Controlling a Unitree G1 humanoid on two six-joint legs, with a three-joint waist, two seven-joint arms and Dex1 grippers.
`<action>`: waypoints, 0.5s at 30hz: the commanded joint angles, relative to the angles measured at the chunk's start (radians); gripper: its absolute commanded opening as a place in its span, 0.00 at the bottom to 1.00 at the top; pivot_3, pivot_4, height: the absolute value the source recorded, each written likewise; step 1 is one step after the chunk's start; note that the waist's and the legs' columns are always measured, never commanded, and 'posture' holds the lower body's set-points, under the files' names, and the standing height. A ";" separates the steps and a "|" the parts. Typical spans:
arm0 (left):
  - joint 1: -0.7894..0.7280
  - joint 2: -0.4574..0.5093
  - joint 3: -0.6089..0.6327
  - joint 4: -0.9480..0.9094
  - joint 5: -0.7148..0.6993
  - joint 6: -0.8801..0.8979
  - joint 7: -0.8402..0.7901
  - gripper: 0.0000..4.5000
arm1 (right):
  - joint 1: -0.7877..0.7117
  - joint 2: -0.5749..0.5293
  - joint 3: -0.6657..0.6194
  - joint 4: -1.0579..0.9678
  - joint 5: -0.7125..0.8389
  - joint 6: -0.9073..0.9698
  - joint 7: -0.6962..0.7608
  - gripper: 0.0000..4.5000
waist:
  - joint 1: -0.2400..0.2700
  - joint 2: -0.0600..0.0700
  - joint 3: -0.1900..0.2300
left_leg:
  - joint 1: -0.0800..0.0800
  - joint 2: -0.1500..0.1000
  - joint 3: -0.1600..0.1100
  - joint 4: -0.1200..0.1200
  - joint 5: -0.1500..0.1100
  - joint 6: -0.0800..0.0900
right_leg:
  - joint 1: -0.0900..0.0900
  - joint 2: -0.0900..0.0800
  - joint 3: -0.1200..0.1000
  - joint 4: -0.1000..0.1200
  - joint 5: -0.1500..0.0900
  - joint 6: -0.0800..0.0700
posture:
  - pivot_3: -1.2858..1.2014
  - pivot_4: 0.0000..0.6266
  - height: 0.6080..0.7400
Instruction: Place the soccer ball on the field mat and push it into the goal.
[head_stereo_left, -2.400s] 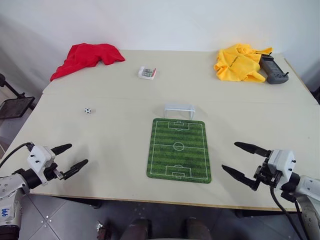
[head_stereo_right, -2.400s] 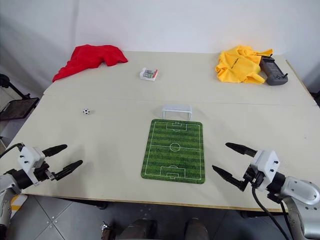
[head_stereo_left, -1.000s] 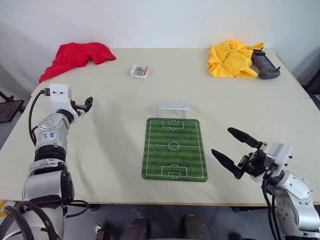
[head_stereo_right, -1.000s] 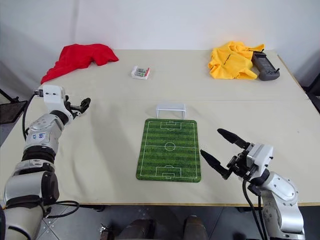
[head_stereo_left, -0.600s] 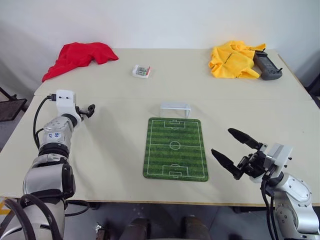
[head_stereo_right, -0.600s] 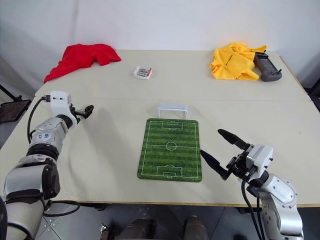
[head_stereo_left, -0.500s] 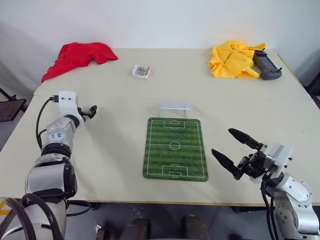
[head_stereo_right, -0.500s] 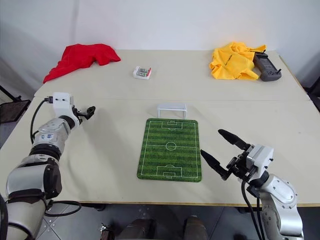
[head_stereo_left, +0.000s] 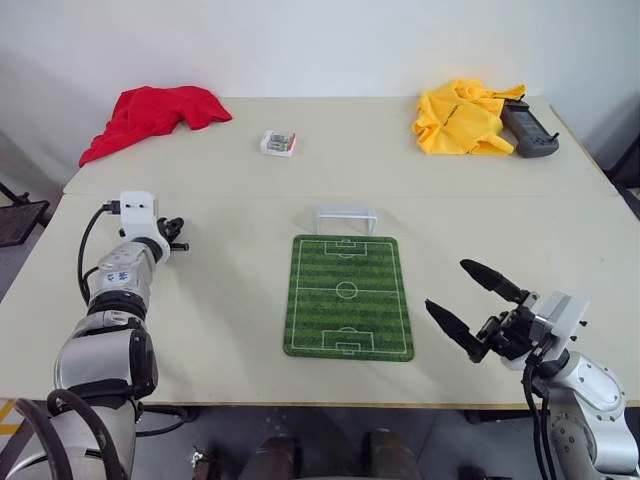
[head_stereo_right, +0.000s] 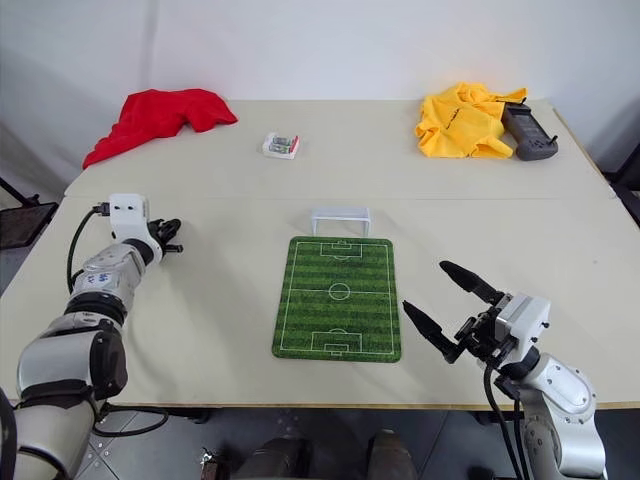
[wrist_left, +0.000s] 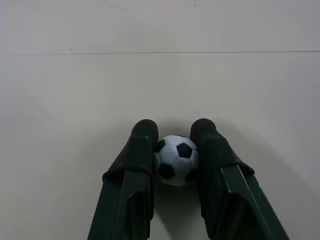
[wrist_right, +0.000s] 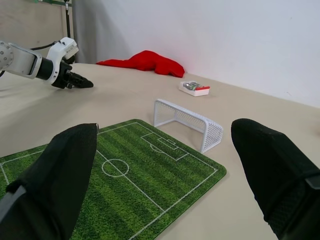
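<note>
Next, my left gripper drops the soccer ball inside the near penalty box of the field mat (head_stereo_left: 349, 338), opposite the goal.
The soccer ball (wrist_left: 175, 159), tiny and white with black patches, rests on the beige table between the two black fingers (wrist_left: 137, 165) of my left gripper (head_stereo_left: 172, 237), which is shut on it at the table's left side. The green field mat (head_stereo_left: 347, 297) lies flat at the centre, well to the right of the ball. At the mat's far end stands the small white goal (head_stereo_left: 346, 216), its mouth facing the mat. Near the front right edge, my right gripper (head_stereo_left: 448, 286) hovers open and holds nothing, just right of the mat.
At the back left lies a red cloth (head_stereo_left: 155, 112). A yellow cloth (head_stereo_left: 462, 118) and a black controller (head_stereo_left: 528, 130) sit at the back right. A small white box (head_stereo_left: 278, 143) lies behind the goal. A seam crosses the table (head_stereo_left: 230, 300).
My left gripper has sunk slightly to the table and its fingers have shut around the ball. The right gripper has stayed where it was.
</note>
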 joint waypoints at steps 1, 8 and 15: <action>0.021 0.023 0.040 -0.064 -0.054 -0.084 -0.133 0.19 | -0.009 -0.013 -0.039 -0.023 0.010 -0.021 -0.004 1.00 | 0.001 0.000 0.000 | 0.000 0.000 0.000 0.000 0.000 0.000 | 0.000 0.000 0.000 0.000 0.000 0.000 | 0.52 0.24 1.00; 0.253 0.037 -0.091 -0.749 -0.430 0.243 -1.066 0.19 | 0.050 -0.143 -0.126 -0.052 0.064 0.012 0.104 1.00 | 0.005 0.001 0.000 | -0.001 0.001 0.000 0.000 -0.001 0.001 | 0.001 -0.001 0.000 -0.001 0.000 0.000 | 0.52 0.24 1.00; 0.455 0.083 -0.392 -1.210 -0.351 0.305 -1.238 0.19 | 0.235 -0.268 -0.188 -0.120 0.121 0.047 0.302 1.00 | 0.002 0.002 -0.001 | 0.000 0.002 0.002 0.000 -0.002 0.002 | 0.002 0.001 0.003 -0.004 0.000 0.000 | 0.52 0.24 1.00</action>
